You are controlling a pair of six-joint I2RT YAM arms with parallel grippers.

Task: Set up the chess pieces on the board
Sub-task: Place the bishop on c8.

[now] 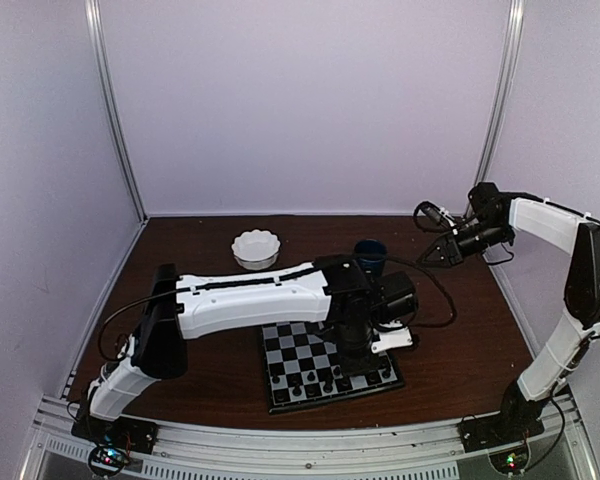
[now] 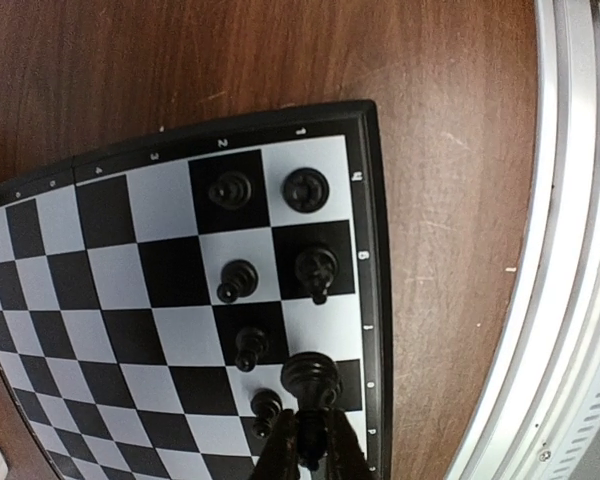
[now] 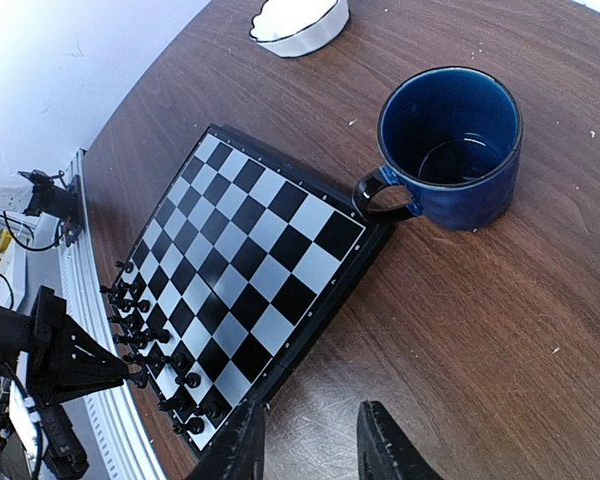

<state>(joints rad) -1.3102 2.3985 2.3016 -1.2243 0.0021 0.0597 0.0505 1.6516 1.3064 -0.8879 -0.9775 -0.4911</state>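
Note:
My left gripper is going to let go of the black chess piece on the empty white square in the board's edge row (image 1: 358,381) (image 2: 323,328) nearest the rail. The piece is held above an edge square.
The board (image 1: 298,342) lies on the brown table near the front; it also shows in the left wrist view (image 2: 130,280) and the right wrist view (image 3: 250,260). Several black chess pieces (image 2: 238,282) stand in its two rows nearest the arms (image 1: 320,385) (image 3: 150,350). My left gripper (image 2: 310,452) is over the board's near right part (image 1: 355,355), shut on a black chess piece (image 2: 312,378) that it holds above an edge square. My right gripper (image 3: 310,450) is open and empty, up above the table to the right of the board (image 1: 428,245).
A dark blue mug (image 1: 370,254) (image 3: 450,145) stands at the board's far right corner, its handle touching the border. A white scalloped bowl (image 1: 256,248) (image 3: 298,22) sits further back left. A metal rail (image 2: 570,250) runs along the table's near edge.

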